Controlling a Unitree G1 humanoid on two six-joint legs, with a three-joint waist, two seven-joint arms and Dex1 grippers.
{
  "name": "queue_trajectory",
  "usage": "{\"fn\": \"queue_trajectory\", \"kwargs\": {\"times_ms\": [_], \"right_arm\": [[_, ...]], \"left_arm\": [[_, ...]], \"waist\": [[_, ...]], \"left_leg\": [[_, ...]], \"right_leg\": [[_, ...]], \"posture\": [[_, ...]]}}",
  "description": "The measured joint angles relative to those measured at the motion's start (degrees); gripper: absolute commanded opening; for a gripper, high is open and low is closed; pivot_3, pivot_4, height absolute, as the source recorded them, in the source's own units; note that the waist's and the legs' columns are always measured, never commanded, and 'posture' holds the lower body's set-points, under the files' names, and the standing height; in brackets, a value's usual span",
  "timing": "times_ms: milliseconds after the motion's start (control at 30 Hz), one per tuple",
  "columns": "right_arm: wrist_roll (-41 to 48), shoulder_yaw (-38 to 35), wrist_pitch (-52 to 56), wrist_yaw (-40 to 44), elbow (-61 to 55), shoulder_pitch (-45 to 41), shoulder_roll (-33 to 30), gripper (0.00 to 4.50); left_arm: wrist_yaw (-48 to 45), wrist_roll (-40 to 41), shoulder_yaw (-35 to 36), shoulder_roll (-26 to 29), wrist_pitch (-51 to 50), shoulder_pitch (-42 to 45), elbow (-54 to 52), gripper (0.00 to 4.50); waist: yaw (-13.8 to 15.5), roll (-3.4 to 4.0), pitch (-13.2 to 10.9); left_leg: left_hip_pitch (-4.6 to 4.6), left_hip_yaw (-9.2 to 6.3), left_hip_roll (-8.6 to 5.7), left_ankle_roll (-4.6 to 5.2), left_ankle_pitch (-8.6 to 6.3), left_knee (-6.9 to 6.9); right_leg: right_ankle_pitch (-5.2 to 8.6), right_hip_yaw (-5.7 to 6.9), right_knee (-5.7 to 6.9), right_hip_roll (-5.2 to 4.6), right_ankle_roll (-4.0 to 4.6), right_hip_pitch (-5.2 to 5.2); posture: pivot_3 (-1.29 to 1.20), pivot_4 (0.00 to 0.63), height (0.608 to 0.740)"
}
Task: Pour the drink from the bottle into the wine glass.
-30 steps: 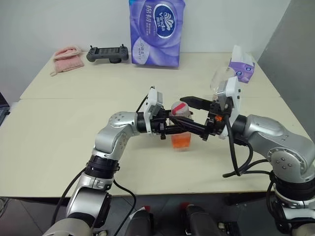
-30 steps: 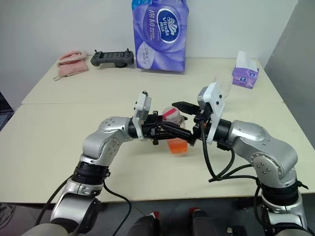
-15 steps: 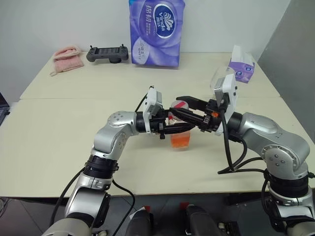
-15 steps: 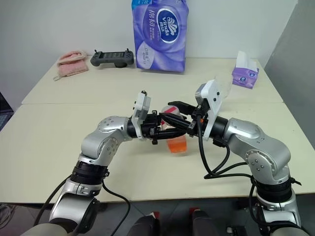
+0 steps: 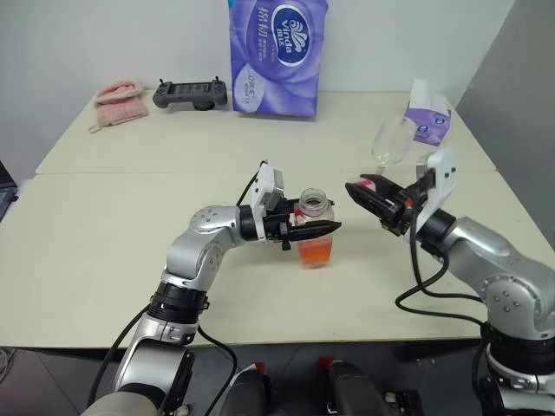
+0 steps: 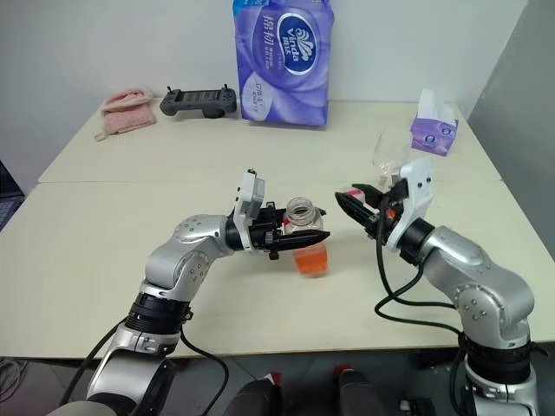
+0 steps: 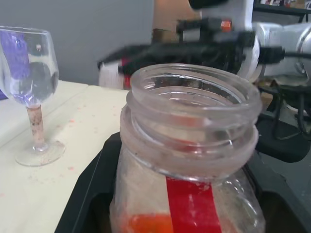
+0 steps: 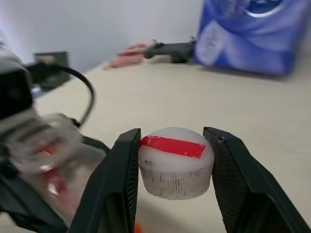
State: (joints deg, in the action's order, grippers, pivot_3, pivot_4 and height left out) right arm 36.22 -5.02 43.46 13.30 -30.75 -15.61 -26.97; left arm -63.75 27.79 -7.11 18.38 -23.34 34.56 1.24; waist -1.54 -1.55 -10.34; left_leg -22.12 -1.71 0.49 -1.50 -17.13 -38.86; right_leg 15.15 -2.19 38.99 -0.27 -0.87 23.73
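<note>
The robot's left gripper should release the clear bottle only after carrying it to the left of the table's middle, just this side of the table's seam (image 5: 207, 191), in front of the black game controller.
The clear bottle (image 5: 314, 206) is held up off the table, near the table's middle, with its mouth open (image 7: 192, 102). The orange-red drink (image 5: 317, 250) fills its lower part. My left gripper (image 5: 324, 228) is shut around the bottle's body from the left. The white cap with a red strip (image 8: 176, 162) is off the bottle, pinched in my right gripper (image 8: 176, 167). That gripper hovers a short way right of the bottle (image 5: 362, 192). The empty wine glass (image 5: 392, 143) stands upright behind my right gripper, toward the back right (image 7: 31, 73).
A tall purple tissue pack (image 5: 277, 56) stands at the back centre. A small purple tissue box (image 5: 427, 121) sits just behind the glass. A black game controller (image 5: 189, 94) and a pink cloth (image 5: 117, 102) lie at the back left.
My right gripper closed on the cap over the bottle, then drew away to the right and lower with it. The bottle's mouth now stands open. The left gripper stayed put.
</note>
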Motion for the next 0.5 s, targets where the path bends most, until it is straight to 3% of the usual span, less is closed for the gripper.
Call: {"fn": "queue_trajectory", "kwargs": {"times_ms": [267,500], "right_arm": [[-15.56,2.37,-10.1,-7.63,17.87,8.03,8.17,1.78],[-20.49,2.29,-14.16,-7.29,20.96,8.25,8.69,4.07]], "left_arm": [[0.7,0.05,0.02,0.14,-0.07,-0.1,-0.63,2.18],[0.79,0.03,0.22,0.52,-0.1,0.15,-0.61,2.18]], "waist": [[-0.18,0.02,-0.01],[-0.06,0.03,0.01]], "left_leg": [[0.21,0.24,0.07,0.0,0.03,-0.02],[0.26,0.23,0.03,0.03,0.05,-0.05]], "right_leg": [[-0.01,-0.22,0.04,0.34,-0.03,-0.06],[-0.04,-0.22,-0.02,0.33,-0.09,-0.18]], "posture": [[0.0,0.15,0.74],[0.0,0.15,0.74]]}}
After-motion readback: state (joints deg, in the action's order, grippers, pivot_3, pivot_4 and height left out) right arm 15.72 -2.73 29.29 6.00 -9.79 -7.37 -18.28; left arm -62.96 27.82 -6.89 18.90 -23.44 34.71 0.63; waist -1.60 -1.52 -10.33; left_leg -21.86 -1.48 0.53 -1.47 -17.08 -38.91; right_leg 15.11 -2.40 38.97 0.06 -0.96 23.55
